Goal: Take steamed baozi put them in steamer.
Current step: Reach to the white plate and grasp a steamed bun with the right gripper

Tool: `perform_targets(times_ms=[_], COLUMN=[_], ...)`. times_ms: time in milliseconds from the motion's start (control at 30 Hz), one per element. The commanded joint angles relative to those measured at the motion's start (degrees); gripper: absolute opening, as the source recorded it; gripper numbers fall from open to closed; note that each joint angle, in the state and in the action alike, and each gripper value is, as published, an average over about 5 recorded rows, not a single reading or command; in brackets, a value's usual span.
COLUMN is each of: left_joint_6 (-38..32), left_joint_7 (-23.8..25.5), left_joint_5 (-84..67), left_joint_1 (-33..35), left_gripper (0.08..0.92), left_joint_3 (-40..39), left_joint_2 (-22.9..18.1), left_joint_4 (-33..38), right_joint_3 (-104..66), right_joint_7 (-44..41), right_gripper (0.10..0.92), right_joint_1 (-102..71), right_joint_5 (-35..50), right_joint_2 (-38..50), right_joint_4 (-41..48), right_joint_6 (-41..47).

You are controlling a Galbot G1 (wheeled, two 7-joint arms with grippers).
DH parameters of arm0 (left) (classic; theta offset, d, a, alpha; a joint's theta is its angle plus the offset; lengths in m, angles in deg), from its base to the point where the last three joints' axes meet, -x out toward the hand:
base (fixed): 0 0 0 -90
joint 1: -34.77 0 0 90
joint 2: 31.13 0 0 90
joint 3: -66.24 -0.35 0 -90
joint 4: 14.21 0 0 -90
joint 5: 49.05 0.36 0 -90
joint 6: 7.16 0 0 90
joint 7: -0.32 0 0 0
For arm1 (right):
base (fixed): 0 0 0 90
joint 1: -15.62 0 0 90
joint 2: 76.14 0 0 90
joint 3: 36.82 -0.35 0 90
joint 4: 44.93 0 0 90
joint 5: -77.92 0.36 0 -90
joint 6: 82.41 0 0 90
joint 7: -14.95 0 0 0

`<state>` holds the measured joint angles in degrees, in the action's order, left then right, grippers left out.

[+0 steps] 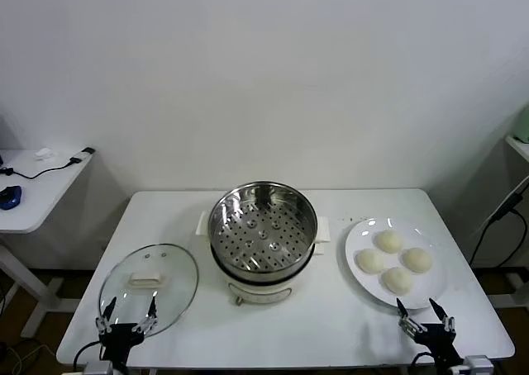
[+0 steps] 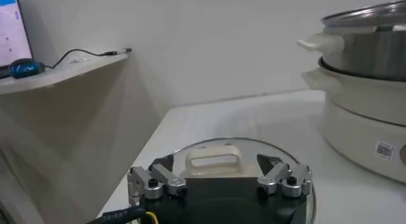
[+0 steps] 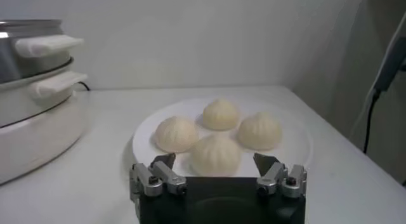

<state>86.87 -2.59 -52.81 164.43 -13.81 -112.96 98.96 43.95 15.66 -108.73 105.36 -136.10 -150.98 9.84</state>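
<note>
Next, my right gripper closes on the sides of the farthest baozi (image 1: pixel 389 241) (image 3: pixel 220 114) on the white plate, the one nearest the wall.
Several cream-white baozi (image 1: pixel 394 263) (image 3: pixel 216 153) lie together on a white plate (image 1: pixel 355 239) (image 3: pixel 143 139) at the right of the table. The steamer (image 1: pixel 263 239) (image 2: pixel 371 85) (image 3: pixel 32 98), a shiny steel pot with a perforated tray on a cream base, stands in the middle with nothing in it. My right gripper (image 1: pixel 425 315) (image 3: pixel 214 162) hangs open at the table's front edge, just short of the nearest baozi. At the front left my left gripper (image 1: pixel 127 314) (image 2: pixel 216 162) is open near the rim of the glass lid (image 1: pixel 149 286) (image 2: pixel 212 157).
The glass lid with its white handle lies flat on the table left of the steamer. A side desk (image 1: pixel 33 185) with a cable and a blue mouse (image 1: pixel 8 196) stands to the far left. A black cable (image 1: pixel 500 218) hangs beyond the table's right edge.
</note>
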Motion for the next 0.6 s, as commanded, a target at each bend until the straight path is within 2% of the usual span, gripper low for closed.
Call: perform_targets(times_ms=[33,167,367,467,600], left_joint_6=[0.39,1.03,1.32,1.34,1.27], left_joint_7=[0.0,0.01,0.07,0.12,0.23], left_joint_5=[-0.01,-0.01,-0.06,-0.07,0.03], left_joint_1=[0.04,-0.08,-0.45,-0.45,-0.06], left_gripper=[0.823,0.823,0.823,0.823,0.823], left_joint_3=[-0.22,-0.47,-0.78,-1.09,-1.31], left_joint_2=[0.11,0.3,0.6,0.61,0.51], left_joint_4=[0.3,0.87,1.46,1.71,2.13], right_joint_3=[-0.37,4.72,27.51,41.17,57.4], right_joint_7=[-0.82,-5.14,-19.31,-32.81,-53.71], right_gripper=[0.823,0.823,0.823,0.823,0.823], right_joint_1=[15.49,28.63,52.36,64.1,78.95], right_joint_5=[-4.42,-6.3,-13.15,-16.61,-21.52], right_joint_2=[6.32,14.39,28.84,33.66,38.23], right_joint_4=[0.71,6.35,20.02,26.1,33.24], right_joint_6=[9.12,12.57,12.72,9.91,0.63])
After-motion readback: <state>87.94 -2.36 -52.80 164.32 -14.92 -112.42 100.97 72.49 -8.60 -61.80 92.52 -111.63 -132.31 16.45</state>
